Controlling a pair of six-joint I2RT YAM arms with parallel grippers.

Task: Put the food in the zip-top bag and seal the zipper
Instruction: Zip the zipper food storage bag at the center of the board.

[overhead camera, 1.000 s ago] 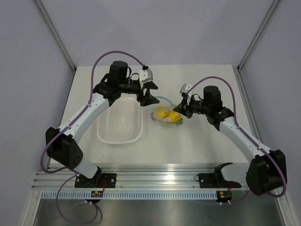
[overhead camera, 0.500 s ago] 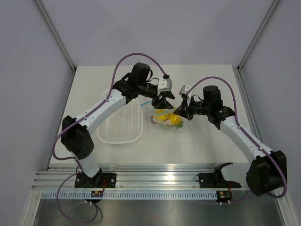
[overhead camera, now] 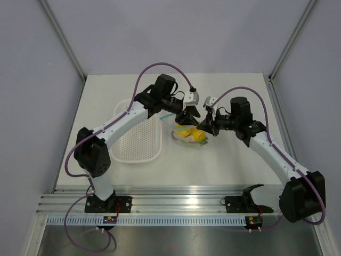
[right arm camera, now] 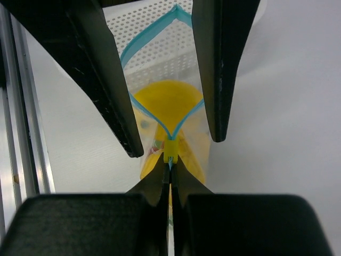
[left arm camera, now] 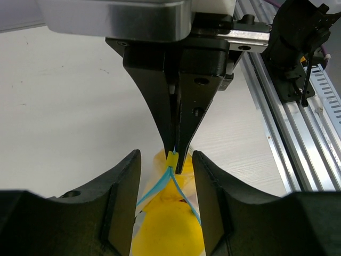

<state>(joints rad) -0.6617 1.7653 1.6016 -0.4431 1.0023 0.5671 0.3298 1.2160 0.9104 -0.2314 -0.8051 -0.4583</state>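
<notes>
My right gripper's fingers are crowding the yellow slider. Next, I open them and pinch just the zipper end (right arm camera: 170,166) behind it before my left gripper pulls the slider.
The clear zip-top bag (overhead camera: 187,137) lies right of the basket with yellow fruit (left arm camera: 168,229) inside; the other food pieces are mostly hidden. Its blue zipper (right arm camera: 186,120) stands open in a V that meets at a small yellow slider (left arm camera: 171,160). My right gripper (right arm camera: 170,162) is shut on the zipper end just behind the slider (right arm camera: 170,151). My left gripper (left arm camera: 166,156) is open, with one finger on each side of the bag's mouth, not touching it. In the top view the left gripper (overhead camera: 190,116) and the right gripper (overhead camera: 204,127) face each other over the bag.
A white perforated basket (overhead camera: 139,140) sits left of the bag and shows behind it in the right wrist view (right arm camera: 154,58). Aluminium rails (overhead camera: 176,200) run along the near edge.
My left arm has swung right from over the basket to the bag's mouth, facing the right gripper. The right gripper has stayed put, holding the zipper end.
</notes>
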